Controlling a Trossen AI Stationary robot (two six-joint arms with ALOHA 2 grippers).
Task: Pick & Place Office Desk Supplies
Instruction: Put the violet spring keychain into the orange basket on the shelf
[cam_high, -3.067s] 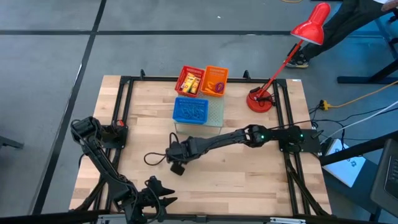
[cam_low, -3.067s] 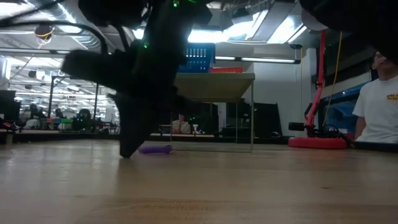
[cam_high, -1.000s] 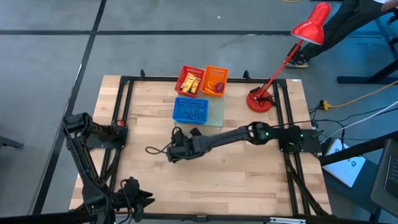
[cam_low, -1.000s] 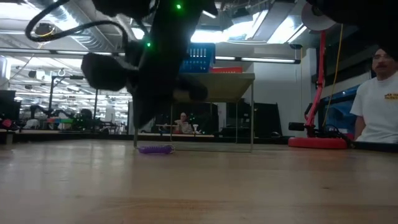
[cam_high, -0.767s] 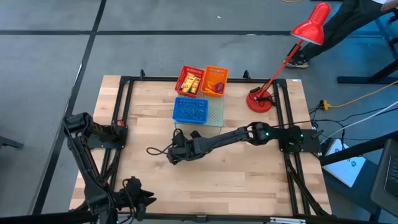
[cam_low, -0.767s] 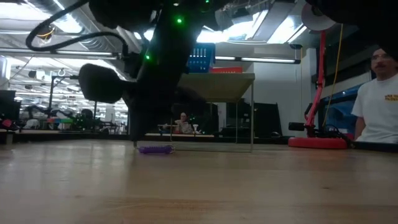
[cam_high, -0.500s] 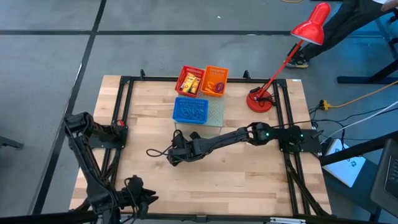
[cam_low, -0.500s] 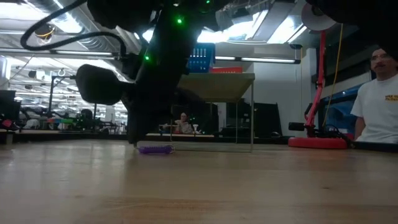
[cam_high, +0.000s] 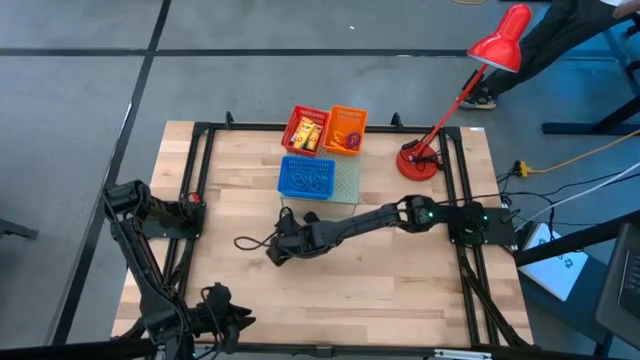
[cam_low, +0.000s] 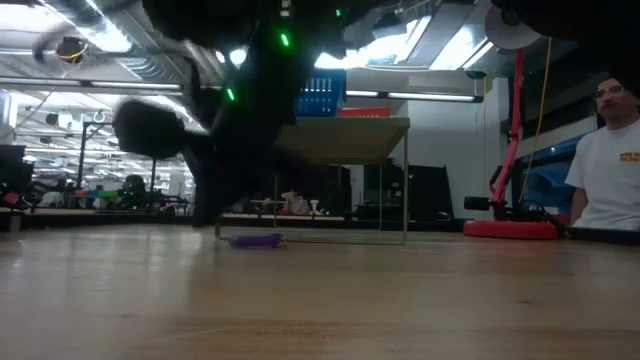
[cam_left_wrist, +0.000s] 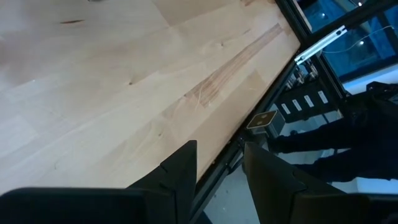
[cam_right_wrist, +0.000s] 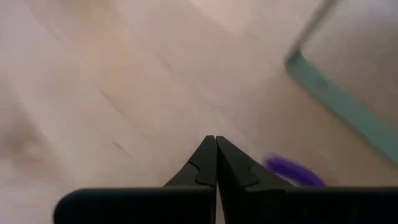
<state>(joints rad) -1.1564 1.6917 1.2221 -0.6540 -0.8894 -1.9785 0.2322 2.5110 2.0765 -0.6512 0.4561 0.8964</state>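
I will next move my empty right gripper away from the purple loop on the bare wood (cam_high: 312, 243), just in front of the clear stand.
A purple loop (cam_low: 254, 240) lies flat on the wood table, in front of the clear stand's legs; in the right wrist view the purple loop (cam_right_wrist: 292, 171) shows just beside my fingers. My right gripper (cam_right_wrist: 216, 154) is shut and points slanting down at the table's middle (cam_high: 278, 250), blurred in the low view (cam_low: 205, 212). The red basket (cam_high: 306, 128) and orange basket (cam_high: 347, 128) hold small items. My left gripper (cam_left_wrist: 221, 165) stands open over the table's near left edge (cam_high: 215, 318), with nothing between its fingers. My right gripper has its shut fingers (cam_right_wrist: 239, 171) close beside one end of the purple loop (cam_right_wrist: 273, 165), slanting down from above. Whether a finger touches the loop, I cannot tell. The loop lies on the table.
A blue basket (cam_high: 307, 177) sits on a clear stand (cam_high: 346, 186) behind the right gripper; the stand's edge (cam_right_wrist: 333, 93) is close by. A red desk lamp (cam_high: 420, 160) stands at the far right. A person (cam_low: 608, 170) is beyond the table's right side.
My right gripper has risen a little over the table beside the purple loop and tipped slightly, staying shut. The loop stays on the table.
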